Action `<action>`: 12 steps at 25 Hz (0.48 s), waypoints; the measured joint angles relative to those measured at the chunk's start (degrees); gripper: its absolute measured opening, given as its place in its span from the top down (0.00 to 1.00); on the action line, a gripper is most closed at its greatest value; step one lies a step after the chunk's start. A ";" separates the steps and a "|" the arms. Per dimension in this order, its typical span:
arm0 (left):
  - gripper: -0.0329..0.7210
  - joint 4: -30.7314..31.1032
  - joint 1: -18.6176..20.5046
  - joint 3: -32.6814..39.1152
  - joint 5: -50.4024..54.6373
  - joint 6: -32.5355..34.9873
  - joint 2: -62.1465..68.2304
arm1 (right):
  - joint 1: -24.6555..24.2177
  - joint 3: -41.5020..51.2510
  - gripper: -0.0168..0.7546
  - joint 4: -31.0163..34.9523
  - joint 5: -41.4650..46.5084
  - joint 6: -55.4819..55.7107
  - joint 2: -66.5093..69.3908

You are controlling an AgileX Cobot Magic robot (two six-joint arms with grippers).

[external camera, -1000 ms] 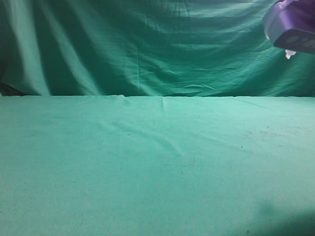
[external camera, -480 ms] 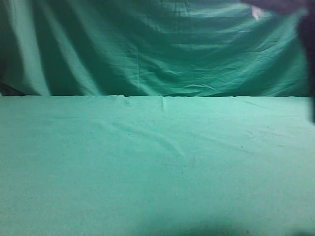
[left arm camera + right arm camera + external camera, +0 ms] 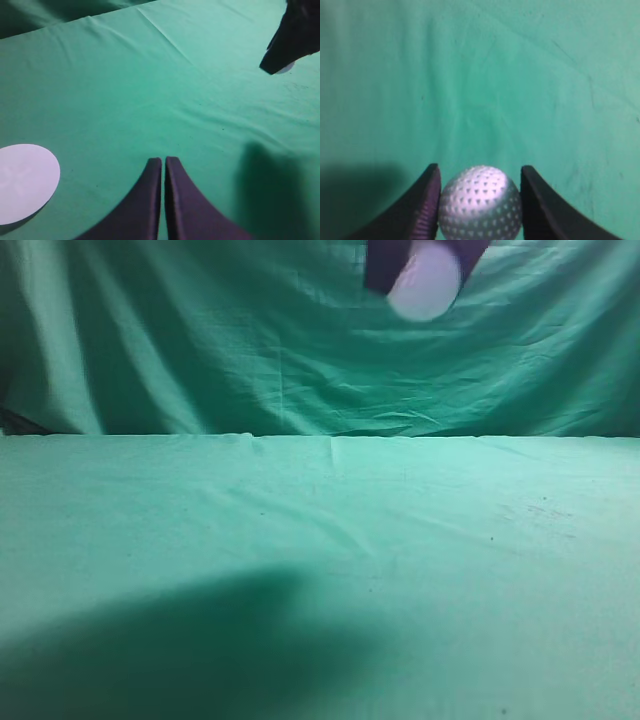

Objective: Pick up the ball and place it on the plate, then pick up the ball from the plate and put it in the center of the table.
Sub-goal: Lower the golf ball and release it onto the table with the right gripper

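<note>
I will release the white dimpled ball on the bare cloth (image 3: 296,466) near the middle of the table with my right gripper.
My right gripper (image 3: 480,172) is shut on the white dimpled ball (image 3: 480,202) and holds it high above the teal-green table (image 3: 470,75). In the exterior view the ball (image 3: 425,282) shows blurred at the top, between dark fingers (image 3: 385,265), in front of the backdrop. In the left wrist view my right gripper (image 3: 292,40) hangs at the upper right. My left gripper (image 3: 163,160) is shut and empty over the cloth. The white round plate (image 3: 22,182) lies on the table at the lower left of the left wrist view.
The draped green curtain (image 3: 200,340) stands behind the table's far edge (image 3: 320,436). A broad shadow (image 3: 200,650) lies on the cloth at the front left of the exterior view.
My right gripper with the ball has moved left along the top of the exterior view, from the upper right corner to right of the middle. A shadow has spread over the front left.
</note>
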 joint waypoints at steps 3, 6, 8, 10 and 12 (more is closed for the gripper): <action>0.96 -0.04 0.00 0.91 -1.48 0.11 -0.67 | 0.00 -2.39 0.55 0.37 -4.23 -0.72 5.79; 0.96 -0.04 0.00 0.91 -1.70 0.33 -0.67 | 0.00 -4.84 0.55 0.37 -8.19 -1.10 11.16; 0.96 -0.04 0.00 0.91 -1.70 0.33 -0.67 | 0.00 -6.65 0.55 0.37 -10.73 -1.23 14.32; 0.96 -0.04 0.00 0.91 -1.75 0.33 -0.67 | 0.00 -7.96 0.55 0.37 -12.96 -2.07 16.58; 0.96 -0.04 0.00 0.91 -1.75 0.42 -0.67 | 0.00 -8.52 0.55 0.37 -15.60 -2.43 18.25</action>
